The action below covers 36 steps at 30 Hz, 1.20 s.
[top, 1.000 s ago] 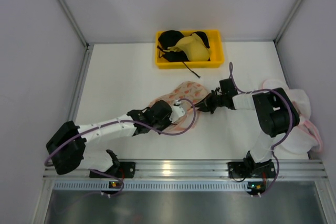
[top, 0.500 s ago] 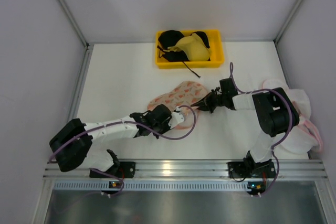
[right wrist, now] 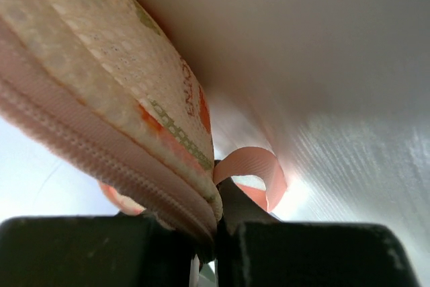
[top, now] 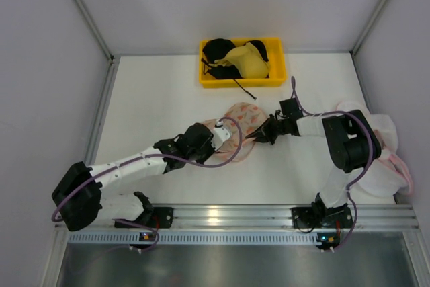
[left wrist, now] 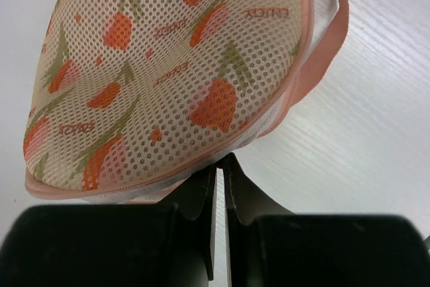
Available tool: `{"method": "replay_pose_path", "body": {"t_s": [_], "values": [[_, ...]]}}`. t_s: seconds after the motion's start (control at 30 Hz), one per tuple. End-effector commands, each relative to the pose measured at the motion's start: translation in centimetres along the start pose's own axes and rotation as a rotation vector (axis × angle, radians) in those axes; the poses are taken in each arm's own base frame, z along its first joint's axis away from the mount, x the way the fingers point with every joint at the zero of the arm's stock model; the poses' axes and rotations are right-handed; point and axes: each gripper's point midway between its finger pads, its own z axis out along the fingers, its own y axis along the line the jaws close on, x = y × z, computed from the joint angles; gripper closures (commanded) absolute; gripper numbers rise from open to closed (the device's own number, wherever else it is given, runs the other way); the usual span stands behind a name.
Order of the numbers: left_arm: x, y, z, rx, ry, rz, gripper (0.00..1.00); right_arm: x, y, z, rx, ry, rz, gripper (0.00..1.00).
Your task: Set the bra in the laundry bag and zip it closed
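My left gripper is still at the bag's opening, far from my right gripper's hold, so it should first tuck the bra further in, then let go and take the zip edge [top: 249, 142] next to my right gripper.
The laundry bag [top: 238, 117], cream-pink mesh with orange print and pink zip trim, lies mid-table between my grippers. The red bra is hidden; I cannot see it in any view. My left gripper [top: 216, 134] is at the bag's near-left edge. In the left wrist view its jaws [left wrist: 220, 160] are closed to a thin slit, pinching the bag's [left wrist: 168, 65] pink rim at their tips. My right gripper [top: 261, 136] is at the bag's right end. In the right wrist view it [right wrist: 216, 199] is shut on the bag's [right wrist: 101, 99] zip edge beside a pink loop [right wrist: 259, 166].
A yellow bin [top: 242, 84] at the back holds black bras and a yellow bra. Plain white pink-edged bags [top: 383, 166] lie at the right edge beside the right arm. White walls enclose the table on three sides.
My left gripper has moved up a little and toward the back. The bag has bunched into a shorter, rounder shape. The right gripper has barely moved.
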Motion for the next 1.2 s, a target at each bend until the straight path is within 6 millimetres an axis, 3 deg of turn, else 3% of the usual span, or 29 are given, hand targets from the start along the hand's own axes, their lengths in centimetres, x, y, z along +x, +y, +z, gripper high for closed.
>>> {"method": "replay_pose_path", "body": {"t_s": [0.0, 0.43, 0.5, 0.63, 0.8, 0.93, 1.0, 1.17], "values": [[-4.4, -0.2, -1.0, 0.038, -0.144, -0.022, 1.0, 0.2, -1.2, 0.2, 0.078, 0.016, -0.02, 1.0], [-2.3, -3.0, -1.6, 0.229, -0.014, 0.031, 1.0, -0.9, 0.5, 0.0, 0.064, -0.016, -0.114, 1.0], [-1.9, -2.6, -1.2, 0.206, 0.005, 0.024, 1.0, -0.6, 0.6, 0.0, 0.054, -0.005, -0.106, 1.0], [-2.4, 0.2, 0.4, 0.038, -0.004, 0.012, 1.0, 0.2, 0.3, 0.2, 0.032, 0.016, -0.09, 1.0], [-5.7, 2.5, 2.0, -0.083, -0.153, 0.052, 1.0, 1.1, -0.5, 0.5, 0.032, 0.043, -0.064, 1.0], [-7.0, 2.4, 2.7, -0.075, -0.219, 0.058, 1.0, 1.1, -0.3, 0.6, 0.033, 0.045, -0.076, 1.0], [-7.0, 2.2, 3.0, -0.065, -0.228, 0.08, 1.0, 1.1, -0.1, 0.6, 0.029, 0.046, -0.071, 1.0], [-4.0, 1.8, 5.1, -0.055, -0.131, 0.131, 1.0, 1.0, 0.1, 0.7, 0.025, 0.046, -0.07, 1.0]]}}
